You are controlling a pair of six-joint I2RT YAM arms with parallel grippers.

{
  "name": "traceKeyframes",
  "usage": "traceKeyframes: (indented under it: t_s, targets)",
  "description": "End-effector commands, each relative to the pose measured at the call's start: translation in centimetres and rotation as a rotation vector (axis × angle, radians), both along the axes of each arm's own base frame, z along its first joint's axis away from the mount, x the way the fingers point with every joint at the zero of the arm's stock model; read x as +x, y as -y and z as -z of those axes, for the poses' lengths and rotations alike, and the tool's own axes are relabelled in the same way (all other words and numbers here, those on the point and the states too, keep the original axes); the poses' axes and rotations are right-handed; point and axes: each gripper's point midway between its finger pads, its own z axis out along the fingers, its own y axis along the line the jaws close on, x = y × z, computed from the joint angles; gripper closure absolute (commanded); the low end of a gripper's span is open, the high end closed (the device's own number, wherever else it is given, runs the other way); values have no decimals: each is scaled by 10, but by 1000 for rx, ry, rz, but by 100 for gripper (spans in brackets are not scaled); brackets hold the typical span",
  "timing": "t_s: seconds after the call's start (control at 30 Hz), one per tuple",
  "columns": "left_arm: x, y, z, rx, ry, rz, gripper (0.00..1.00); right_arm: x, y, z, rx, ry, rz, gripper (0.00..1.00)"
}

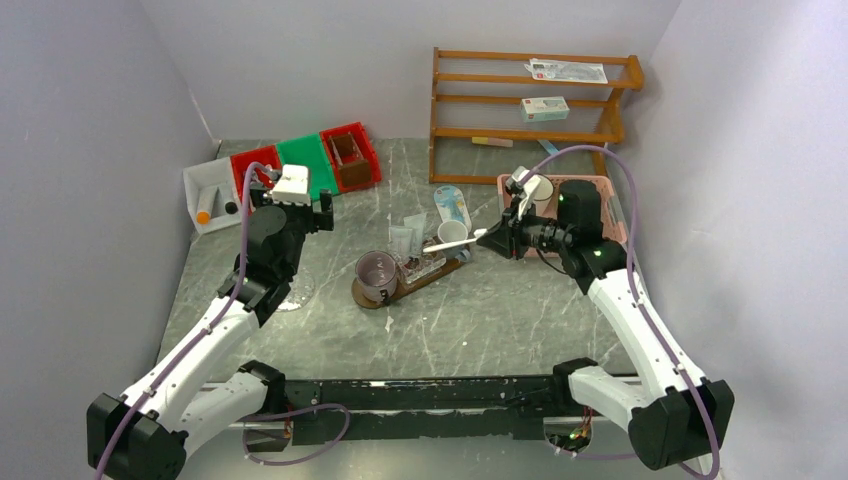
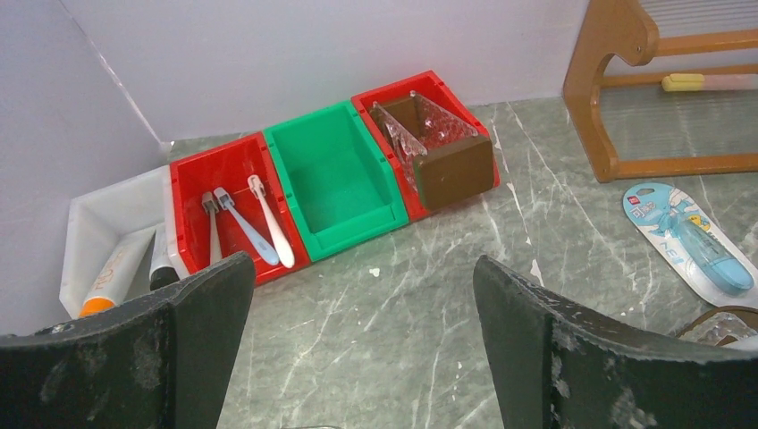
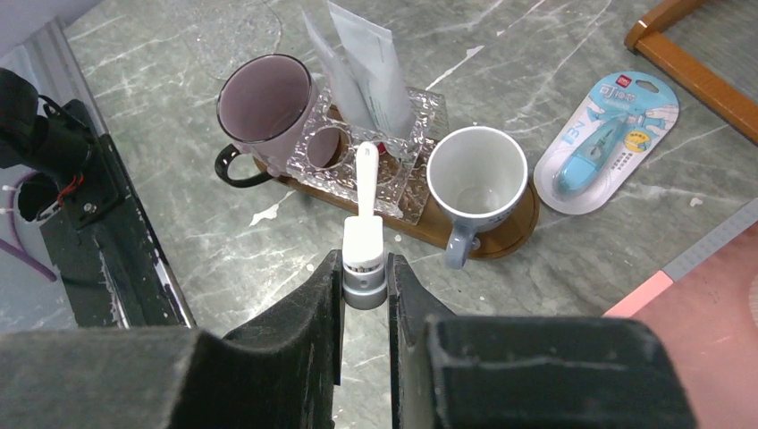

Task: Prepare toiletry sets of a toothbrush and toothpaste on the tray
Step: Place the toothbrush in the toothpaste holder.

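Next, my right gripper lets go of the white toothbrush in the clear glass holder's front hole (image 1: 429,258) (image 3: 384,189) nearest the white mug.
The dark brown oval tray (image 1: 372,297) lies mid-table and also shows in the right wrist view (image 3: 511,235). On it stand a purple mug (image 1: 378,272), a clear glass holder (image 1: 422,263) with white tubes (image 1: 408,238), and a white mug (image 1: 452,233). My right gripper (image 1: 484,239) is shut on a white toothbrush (image 1: 452,243) by its head and holds it level, handle over the tray. In the right wrist view the toothbrush (image 3: 365,234) points at the glass holder (image 3: 366,165), between the purple mug (image 3: 266,112) and the white mug (image 3: 476,174). My left gripper (image 1: 292,193) is open and empty by the bins.
At the back left stand a white bin (image 2: 89,223) with tubes, a red bin (image 2: 214,174) with toothbrushes (image 2: 259,219), a green bin (image 2: 335,174) and a red bin (image 2: 429,89) with a brown holder. A blue packaged correction tape (image 3: 608,134) lies behind the tray. A wooden shelf (image 1: 535,100) and a pink tray (image 1: 615,225) are at the right.
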Motion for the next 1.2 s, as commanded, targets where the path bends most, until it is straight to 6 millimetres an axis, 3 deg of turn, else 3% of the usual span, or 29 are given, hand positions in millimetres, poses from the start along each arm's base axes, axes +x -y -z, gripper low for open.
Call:
traceKeyframes:
  t_s: [0.0, 1.17]
  targets:
    - [-1, -6, -13, -24, 34, -25, 4, 3, -3, 8, -20, -10, -3, 100]
    - [-4, -5, -16, -6, 52, -1, 4, 23, -37, 43, -77, -7, -19, 99]
